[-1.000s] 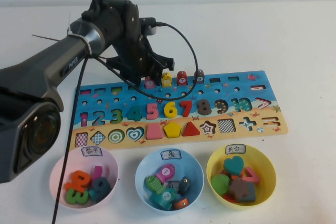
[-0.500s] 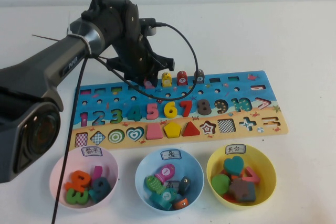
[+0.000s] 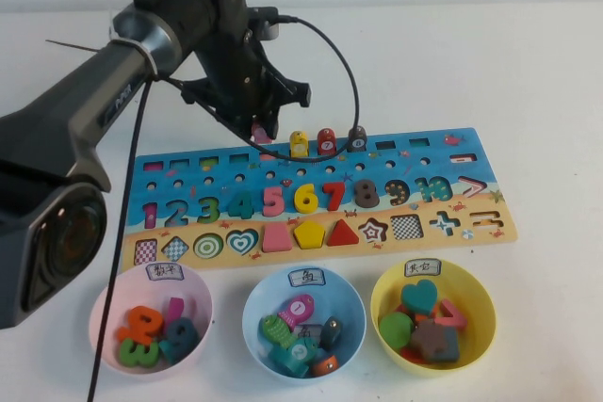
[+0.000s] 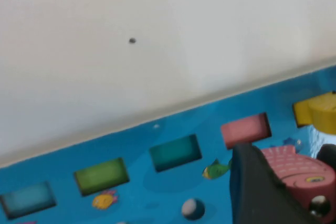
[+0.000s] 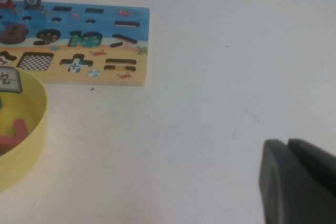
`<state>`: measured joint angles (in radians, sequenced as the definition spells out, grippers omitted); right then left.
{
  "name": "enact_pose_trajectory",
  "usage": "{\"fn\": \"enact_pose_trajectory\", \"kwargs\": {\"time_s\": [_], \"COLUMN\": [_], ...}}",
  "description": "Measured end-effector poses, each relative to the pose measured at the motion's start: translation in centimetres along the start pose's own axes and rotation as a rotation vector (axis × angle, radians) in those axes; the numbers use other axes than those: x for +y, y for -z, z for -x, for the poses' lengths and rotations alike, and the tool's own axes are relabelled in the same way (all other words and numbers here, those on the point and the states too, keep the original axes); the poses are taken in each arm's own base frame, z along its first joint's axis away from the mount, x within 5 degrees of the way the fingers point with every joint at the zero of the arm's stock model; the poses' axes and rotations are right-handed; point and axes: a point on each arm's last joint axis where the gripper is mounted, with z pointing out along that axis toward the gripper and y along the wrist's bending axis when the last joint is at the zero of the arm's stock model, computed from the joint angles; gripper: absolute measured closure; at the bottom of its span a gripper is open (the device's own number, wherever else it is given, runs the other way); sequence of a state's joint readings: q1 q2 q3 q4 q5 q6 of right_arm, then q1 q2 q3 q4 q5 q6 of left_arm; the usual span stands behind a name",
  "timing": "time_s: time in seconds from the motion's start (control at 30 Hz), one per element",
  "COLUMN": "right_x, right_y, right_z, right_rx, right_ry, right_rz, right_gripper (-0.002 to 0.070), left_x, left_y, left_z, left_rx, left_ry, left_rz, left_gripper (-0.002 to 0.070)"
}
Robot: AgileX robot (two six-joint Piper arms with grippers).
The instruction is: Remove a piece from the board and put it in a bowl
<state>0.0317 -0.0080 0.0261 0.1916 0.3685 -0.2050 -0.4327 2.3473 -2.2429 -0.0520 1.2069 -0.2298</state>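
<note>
I will release the light pink fish, still held above the board's far edge, with my left gripper onto the pieces inside the light blue bowl [image 3: 300,324].
My left gripper [image 3: 261,129] is shut on the light pink fish piece [image 3: 260,135] and holds it just above the far edge of the board [image 3: 396,197], left of the yellow fish [image 3: 299,143]. In the left wrist view the pink fish [image 4: 286,161] sits between the dark fingers [image 4: 254,187], above the blue board [image 4: 131,192] and its empty pink slot [image 4: 244,129]. The light blue bowl [image 3: 252,313] stands in front of the board, in the middle, with several pieces in it. My right gripper [image 5: 296,182] is shut and empty over bare table, out of the high view.
A pink bowl [image 3: 102,313] with number pieces stands front left and a yellow bowl [image 3: 480,303] with shape pieces front right; the yellow bowl [image 5: 31,129] also shows in the right wrist view. Red [image 3: 326,141] and brown [image 3: 357,138] fish stand on the board.
My left gripper has closed on the pink fish and lifted it up off the board. The arm has risen and moved slightly back.
</note>
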Motion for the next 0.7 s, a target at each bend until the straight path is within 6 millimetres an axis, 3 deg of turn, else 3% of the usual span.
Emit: {"fn": "enact_pose_trajectory", "kwargs": {"time_s": [0.13,0.27,0.33,0.47,0.7], "right_x": [0.0,0.0,0.0,0.0,0.0], "right_y": [0.0,0.0,0.0,0.0,0.0], "right_z": [0.0,0.0,0.0,0.0,0.0], "right_rx": [0.000,0.000,0.000,0.000,0.000], "right_ry": [0.000,0.000,0.000,0.000,0.000], "right_rz": [0.000,0.000,0.000,0.000,0.000], "right_gripper": [0.0694,0.0694,0.0694,0.0694,0.0694], "left_x": [0.2,0.1,-0.4,-1.7,-4.6], "left_y": [2.4,7.8,10.9,14.5,13.3], "left_z": [0.1,-0.2,-1.2,-4.9,-13.9], "left_rx": [-0.029,-0.123,-0.158,-0.150,0.063], "left_ry": [-0.043,-0.103,-0.146,-0.222,-0.385], "left_rz": [0.026,0.062,0.076,0.078,0.064], "left_gripper": [0.0477,0.0477,0.0477,0.0477,0.0477]}}
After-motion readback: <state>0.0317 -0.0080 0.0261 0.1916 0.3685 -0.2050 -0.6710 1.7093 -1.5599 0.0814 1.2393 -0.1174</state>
